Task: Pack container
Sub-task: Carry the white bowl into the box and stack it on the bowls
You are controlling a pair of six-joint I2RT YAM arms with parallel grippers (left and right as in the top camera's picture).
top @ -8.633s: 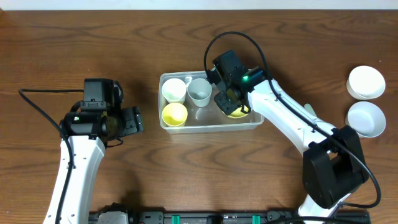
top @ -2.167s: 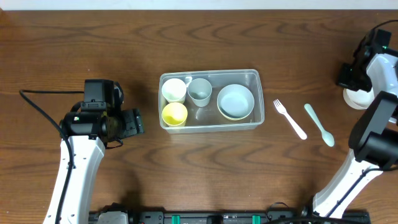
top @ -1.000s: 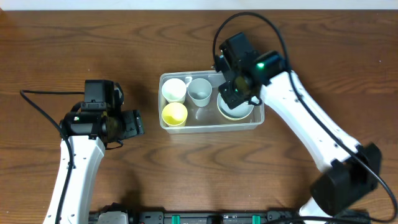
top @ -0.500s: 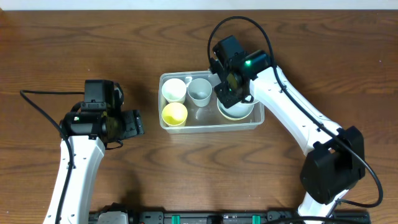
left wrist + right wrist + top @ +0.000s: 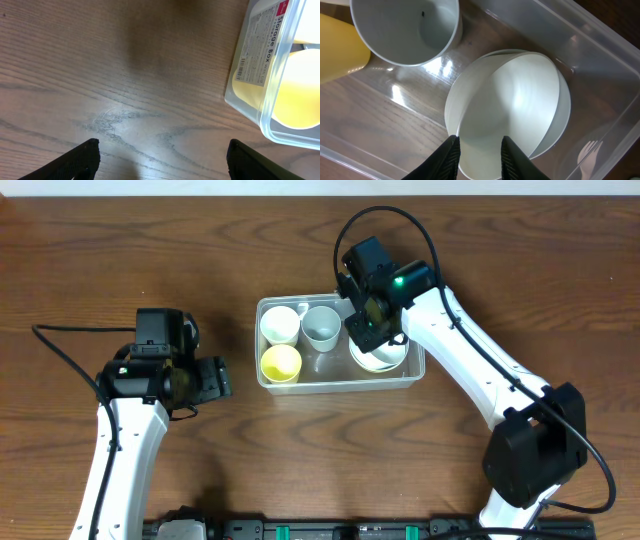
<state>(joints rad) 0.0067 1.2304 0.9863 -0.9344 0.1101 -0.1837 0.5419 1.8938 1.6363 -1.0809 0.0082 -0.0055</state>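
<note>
The upper white bowl is tilted inside the lower bowl, so the robot's right gripper will open and set it level by its near rim (image 5: 481, 176) before packing the fork.
The container (image 5: 335, 385) is a clear rectangular tub at the table's middle. It holds a white cup (image 5: 320, 327), a cream cup (image 5: 280, 325), a yellow cup (image 5: 281, 363) and nested white bowls (image 5: 388, 360). My right gripper (image 5: 368, 330) hovers inside the tub's right end. In the right wrist view its fingers (image 5: 479, 155) stand apart, one on each side of the near rim of the tilted upper bowl (image 5: 520, 100), without pinching it. My left gripper (image 5: 222, 374) stays open over bare wood left of the tub (image 5: 250, 65), nothing between its fingers (image 5: 162, 160).
A white fork (image 5: 585, 152) shows faintly at the tub's corner beside the bowls. The white cup (image 5: 405, 30) and yellow cup (image 5: 335, 50) stand close to the left of the bowls. Brown wooden table (image 5: 120, 260) surrounds the tub.
The right arm shifted slightly left over the bowls and its jaws parted from the upper bowl's rim. The left arm has not moved.
</note>
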